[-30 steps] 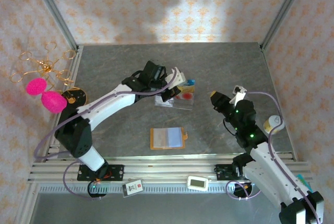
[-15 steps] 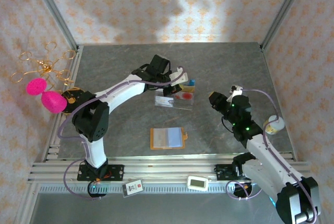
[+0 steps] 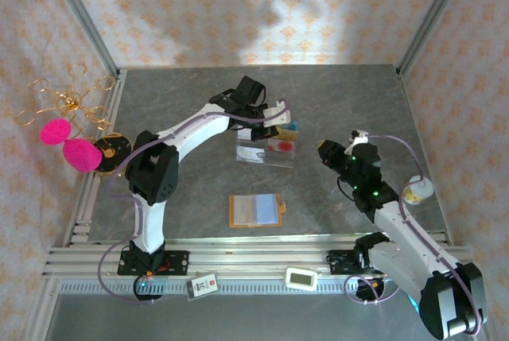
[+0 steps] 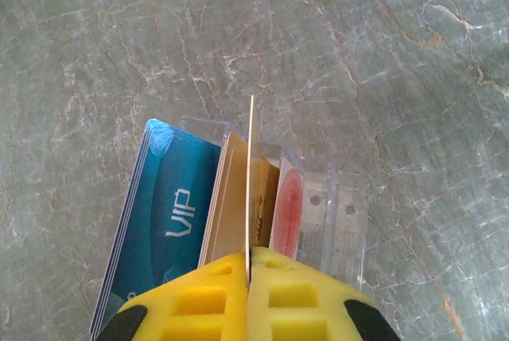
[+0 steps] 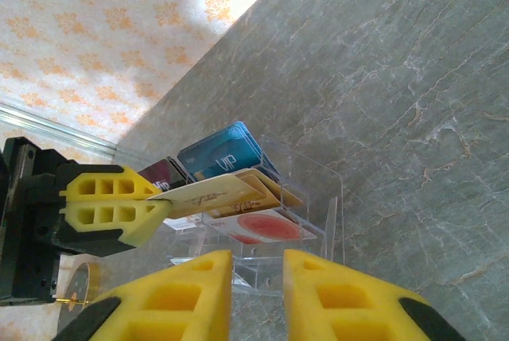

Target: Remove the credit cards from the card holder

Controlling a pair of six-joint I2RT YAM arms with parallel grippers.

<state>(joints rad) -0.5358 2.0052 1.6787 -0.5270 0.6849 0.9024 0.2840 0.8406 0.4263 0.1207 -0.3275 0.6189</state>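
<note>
The robot's left gripper will release the gold credit card among the gold cards in the clear acrylic tray (image 3: 285,133) (image 4: 251,199).
The card holder (image 3: 256,210) lies open on the table in front of the arms, orange with a pale blue inside. My left gripper (image 3: 280,121) (image 4: 249,257) is shut on a gold credit card (image 4: 250,158) (image 5: 215,192), held edge-up over the clear acrylic tray (image 3: 266,156) (image 4: 346,214). The tray holds blue VIP cards (image 4: 171,214), more gold cards (image 4: 227,198) and a card with a red circle (image 5: 262,226). My right gripper (image 3: 324,150) (image 5: 257,257) hovers to the right of the tray, open, with nothing between its fingers, facing the left gripper (image 5: 159,202).
A white timer (image 3: 302,278) and a small tag (image 3: 205,285) sit on the front rail. Pink shapes (image 3: 67,144), a gold wire flower (image 3: 67,101) and a black-gold disc (image 3: 111,149) stand at the left edge. A round white-yellow object (image 3: 419,190) lies at the right.
The left arm has folded its elbow back and carried the gold card a little rightward over the tray. The right gripper has drifted slightly towards the tray.
</note>
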